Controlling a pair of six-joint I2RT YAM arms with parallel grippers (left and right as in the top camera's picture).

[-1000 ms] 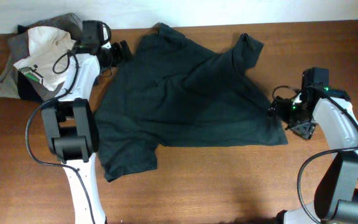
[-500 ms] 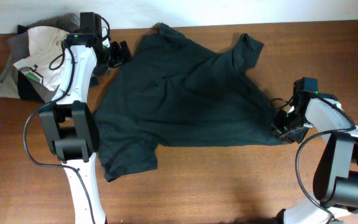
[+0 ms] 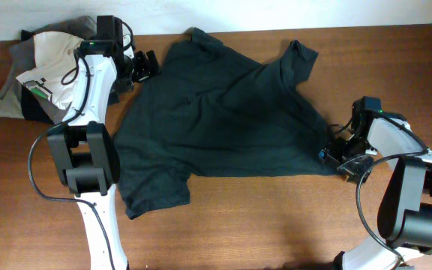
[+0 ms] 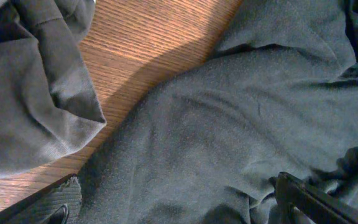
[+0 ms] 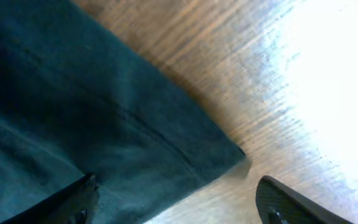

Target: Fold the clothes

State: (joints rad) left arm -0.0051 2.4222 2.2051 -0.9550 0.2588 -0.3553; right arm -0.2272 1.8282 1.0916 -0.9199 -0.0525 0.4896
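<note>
My right gripper is to take the T-shirt's hemmed corner and pull it out to the right and toward my base before folding, since that corner lies flat between its open fingers.
A dark green T-shirt point(image 3: 223, 120) lies spread and wrinkled across the middle of the table. My left gripper point(image 3: 142, 66) is open at the shirt's upper left edge; in the left wrist view its fingers point(image 4: 173, 202) straddle the shirt's cloth point(image 4: 229, 124). My right gripper point(image 3: 339, 156) is open at the shirt's lower right corner; in the right wrist view its fingers point(image 5: 179, 199) straddle that hemmed corner point(image 5: 166, 149), one finger over cloth, one over bare wood.
A pile of other clothes point(image 3: 43, 67), grey, cream and dark, sits at the back left corner; a grey piece of it shows in the left wrist view point(image 4: 30, 93). Bare wooden table point(image 3: 276, 225) runs along the front.
My right gripper has moved down and left from beside the shirt to its lower right corner. My left arm shifted slightly at the shirt's upper left edge.
</note>
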